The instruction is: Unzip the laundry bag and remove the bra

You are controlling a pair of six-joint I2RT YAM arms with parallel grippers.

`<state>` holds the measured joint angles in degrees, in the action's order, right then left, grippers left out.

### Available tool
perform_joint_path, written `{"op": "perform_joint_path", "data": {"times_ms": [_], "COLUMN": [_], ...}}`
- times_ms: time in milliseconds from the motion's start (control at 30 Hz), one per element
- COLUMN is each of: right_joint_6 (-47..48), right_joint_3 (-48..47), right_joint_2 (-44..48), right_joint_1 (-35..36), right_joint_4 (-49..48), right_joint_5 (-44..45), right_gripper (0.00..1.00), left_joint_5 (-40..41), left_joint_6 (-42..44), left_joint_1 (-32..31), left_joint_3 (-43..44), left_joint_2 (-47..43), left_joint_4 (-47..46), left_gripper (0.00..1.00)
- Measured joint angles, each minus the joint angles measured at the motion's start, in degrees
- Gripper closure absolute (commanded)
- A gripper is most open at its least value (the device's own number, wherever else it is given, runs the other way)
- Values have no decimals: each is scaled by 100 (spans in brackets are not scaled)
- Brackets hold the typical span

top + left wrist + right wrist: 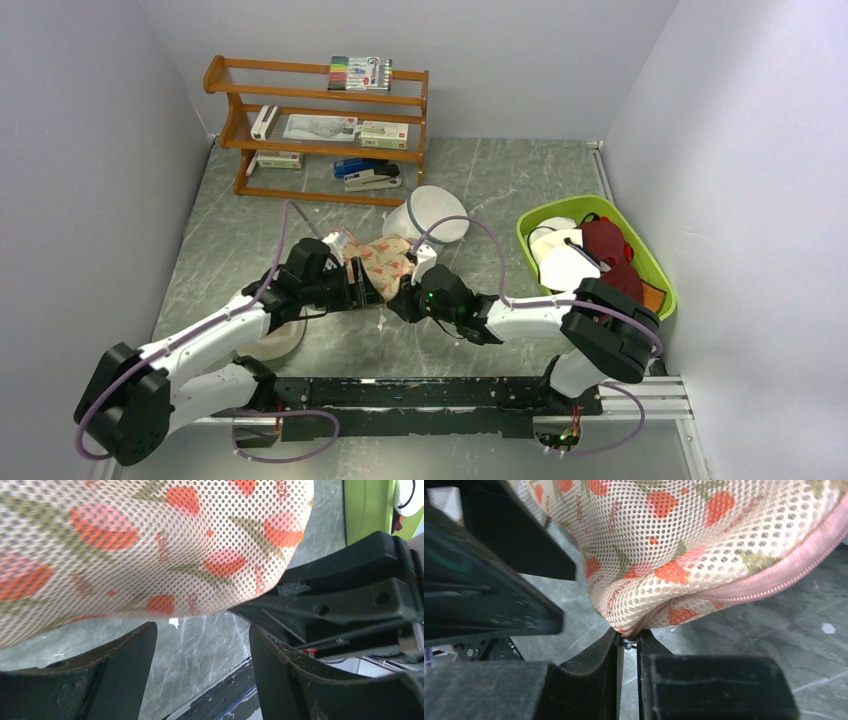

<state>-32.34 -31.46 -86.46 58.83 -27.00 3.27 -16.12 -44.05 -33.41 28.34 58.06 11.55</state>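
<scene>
The laundry bag's edge sits beyond the left gripper's open fingers, so next the left gripper reaches in and pinches the mesh (202, 604) near the zipper pull first.
The laundry bag (382, 262), beige mesh with orange-red and green flowers, lies mid-table between my two grippers. My left gripper (358, 284) is at its left end; in the left wrist view the bag (150, 545) fills the top, just beyond the open, empty gripper (202, 635). My right gripper (407, 292) is at the bag's near end. In the right wrist view it (628, 642) is shut on the small metal zipper pull (627, 642) at the tip of the bag (684, 540). The pink zipper (774, 580) looks closed. The bra is hidden.
A white mesh cylinder (430, 212) stands just behind the bag. A green basket (640, 250) of clothes is at the right. A wooden shelf (318, 125) with stationery is at the back left. A round cream cap (278, 340) lies under the left arm.
</scene>
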Motion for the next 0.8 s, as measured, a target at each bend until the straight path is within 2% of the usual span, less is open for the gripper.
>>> {"op": "perform_joint_path", "data": {"times_ms": [100, 133, 300, 400, 533, 667, 800], "right_joint_6": [-72, -92, -151, -155, -133, -48, 79], "right_joint_3": [22, 22, 24, 26, 26, 0, -109], "right_joint_2": [11, 11, 11, 11, 11, 13, 26], "right_joint_1": [0, -7, -39, -61, -63, -61, -15], "right_joint_4": [-101, -120, -192, -188, -168, -26, 251], "right_joint_5": [-125, -157, -291, -306, -306, -214, -7], "right_gripper": [98, 98, 98, 97, 94, 92, 87], "left_joint_5": [-15, -7, 221, 356, 503, 581, 595], "left_joint_6": [-57, -57, 28, 92, 160, 208, 254], "left_joint_1": [-192, -271, -614, -651, -656, -656, -656], "left_joint_3": [0, 4, 168, 247, 247, 258, 282], "left_joint_2": [391, 496, 914, 1001, 1003, 1010, 1032], "left_joint_4": [-291, -348, -374, -358, -337, -304, -297], "left_gripper": [24, 27, 51, 66, 82, 92, 93]}}
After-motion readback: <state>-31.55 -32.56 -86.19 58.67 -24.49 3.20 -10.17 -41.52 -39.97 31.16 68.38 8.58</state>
